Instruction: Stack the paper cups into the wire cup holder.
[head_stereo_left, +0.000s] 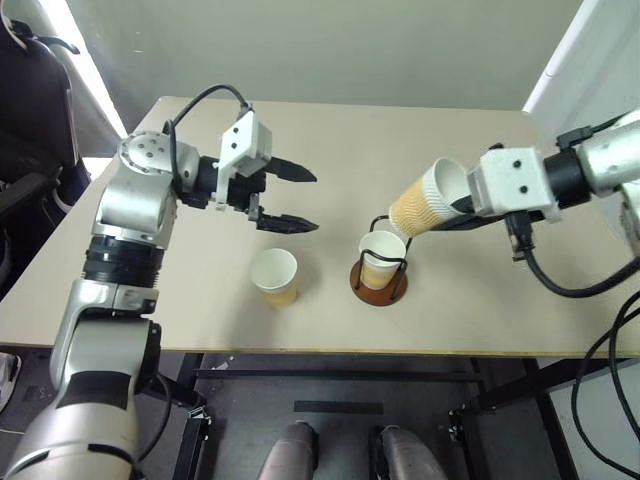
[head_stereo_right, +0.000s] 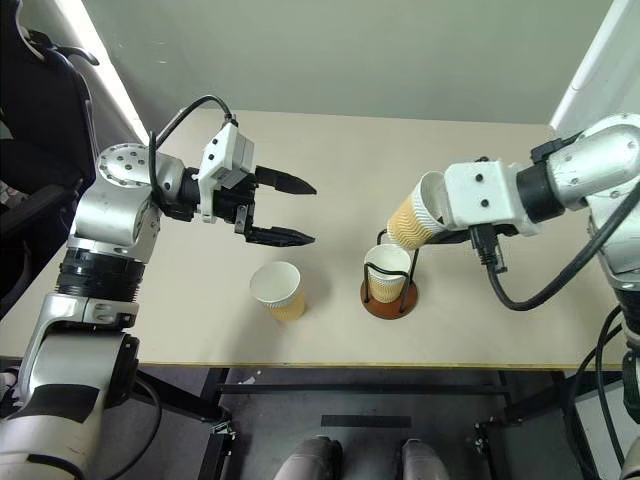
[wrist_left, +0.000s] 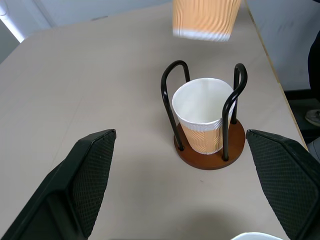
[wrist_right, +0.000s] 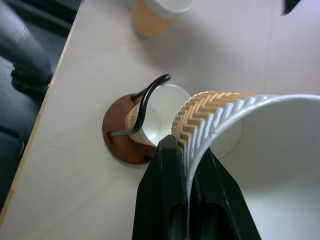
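Observation:
My right gripper has hold of its paper cup. It will let go of it inside the upright cup standing in the wire cup holder (head_stereo_left: 386, 252) (wrist_right: 161, 114).
The wire cup holder (head_stereo_left: 379, 281) stands on its round brown base near the table's front edge, with one paper cup (wrist_left: 202, 116) upright inside it. My right gripper (wrist_right: 188, 165) is shut on the rim of a second paper cup (head_stereo_left: 424, 204), held tilted in the air just above and to the right of the holder, bottom end toward it. A third paper cup (head_stereo_left: 275, 276) stands upright on the table left of the holder. My left gripper (head_stereo_left: 297, 198) hangs open above the table, behind that cup, pointing toward the holder, with nothing between its fingers.
The tan table (head_stereo_left: 330, 130) ends close in front of the holder and the loose cup. A dark chair (head_stereo_left: 30, 110) stands off the table's left side. A black cable (head_stereo_left: 560, 280) hangs from my right wrist over the right part of the table.

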